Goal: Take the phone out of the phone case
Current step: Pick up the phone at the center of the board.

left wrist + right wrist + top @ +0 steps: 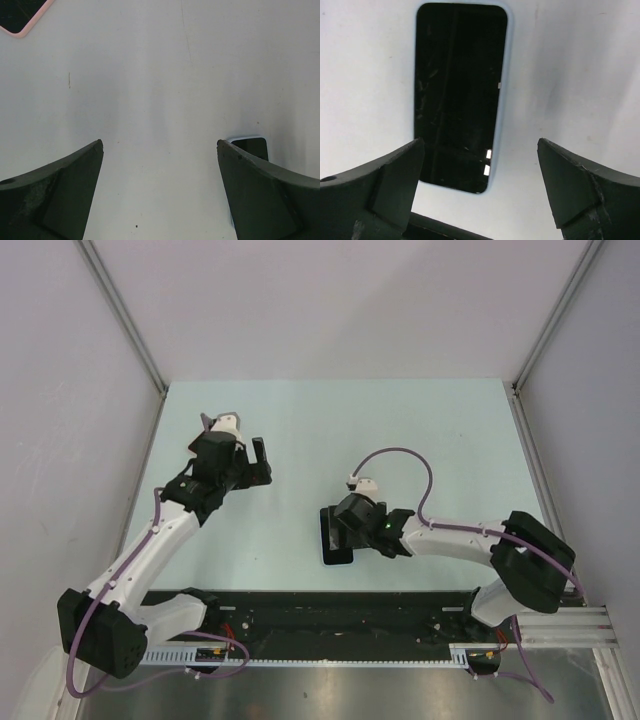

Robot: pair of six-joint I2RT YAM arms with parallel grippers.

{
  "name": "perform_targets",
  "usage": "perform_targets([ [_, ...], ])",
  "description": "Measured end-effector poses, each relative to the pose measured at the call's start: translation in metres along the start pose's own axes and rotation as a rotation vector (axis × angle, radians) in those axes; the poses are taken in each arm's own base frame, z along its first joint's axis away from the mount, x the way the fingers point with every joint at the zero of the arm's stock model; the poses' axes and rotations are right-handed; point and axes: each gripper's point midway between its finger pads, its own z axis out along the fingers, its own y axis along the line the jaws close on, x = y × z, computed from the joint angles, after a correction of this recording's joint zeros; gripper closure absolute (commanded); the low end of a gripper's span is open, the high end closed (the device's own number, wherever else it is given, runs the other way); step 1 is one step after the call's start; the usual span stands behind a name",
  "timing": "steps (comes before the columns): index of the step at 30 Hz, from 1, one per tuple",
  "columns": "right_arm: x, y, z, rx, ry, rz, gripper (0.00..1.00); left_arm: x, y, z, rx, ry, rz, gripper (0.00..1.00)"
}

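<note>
The pale blue phone case has a far end (327,509) (248,138) away from the black rail, and my left gripper will go there next and close.
A phone (460,95) with a dark, scratched screen lies flat on the table, face up, inside a pale blue phone case (503,115) whose rim frames it. My right gripper (480,141) hovers open over the phone's near end, its left finger above the near corner, touching nothing. From above, the phone (337,552) sticks out beneath the right gripper (336,532). My left gripper (262,466) stands open and empty over bare table (160,100), farther left and back. A pale-rimmed dark corner (250,145) shows behind its right finger.
A dark slab corner with a pink rim (22,17) lies at the top left of the left wrist view; I cannot place it from above. Grey walls enclose the pale green table (440,440) on three sides. A black rail (330,615) runs along the near edge.
</note>
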Motion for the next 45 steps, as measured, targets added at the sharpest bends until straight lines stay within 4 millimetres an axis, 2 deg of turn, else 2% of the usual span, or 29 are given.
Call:
perform_targets([
  [6, 0.006, 0.019, 0.009, -0.039, 0.043, 0.049, 0.0, 0.005, 0.001, 0.001, -0.004, 0.011, -0.006, 0.0],
  [11, 0.011, 0.032, 0.025, -0.023, 0.072, 0.055, 0.0, 0.007, 0.002, 0.002, -0.006, 0.016, -0.006, 0.0],
  [16, 0.014, 0.042, 0.031, 0.005, 0.071, 0.021, 0.0, 0.009, 0.002, 0.003, -0.007, 0.024, -0.011, 0.0],
  [21, 0.015, 0.051, 0.042, 0.108, 0.061, -0.061, 0.0, 0.013, -0.001, 0.005, 0.005, 0.04, -0.013, 0.0],
  [29, 0.016, 0.06, 0.05, 0.164, 0.045, -0.111, 0.01, 0.039, -0.005, 0.013, 0.042, 0.115, -0.031, 0.0],
  [31, 0.016, 0.061, 0.051, 0.165, 0.046, -0.111, 0.04, 0.04, -0.006, 0.014, 0.045, 0.119, -0.033, 0.0],
  [32, 0.015, 0.062, 0.052, 0.164, 0.045, -0.11, 0.12, 0.04, -0.007, 0.014, 0.05, 0.121, -0.035, 0.0],
  [34, 0.015, 0.062, 0.052, 0.164, 0.045, -0.111, 0.19, 0.04, -0.009, 0.013, 0.063, 0.126, -0.041, 0.0],
  [35, 0.014, 0.063, 0.052, 0.163, 0.043, -0.111, 0.28, 0.041, -0.011, 0.013, 0.068, 0.129, -0.046, 0.0],
  [39, 0.013, 0.062, 0.052, 0.167, 0.038, -0.112, 0.37, 0.049, -0.024, 0.016, 0.139, 0.148, -0.092, 0.0],
  [42, 0.012, 0.062, 0.051, 0.165, 0.035, -0.111, 0.42, 0.067, -0.034, 0.02, 0.196, 0.203, -0.133, 0.0],
  [45, 0.012, 0.06, 0.049, 0.161, 0.037, -0.111, 0.43, 0.083, -0.04, 0.026, 0.221, 0.268, -0.16, 0.0],
])
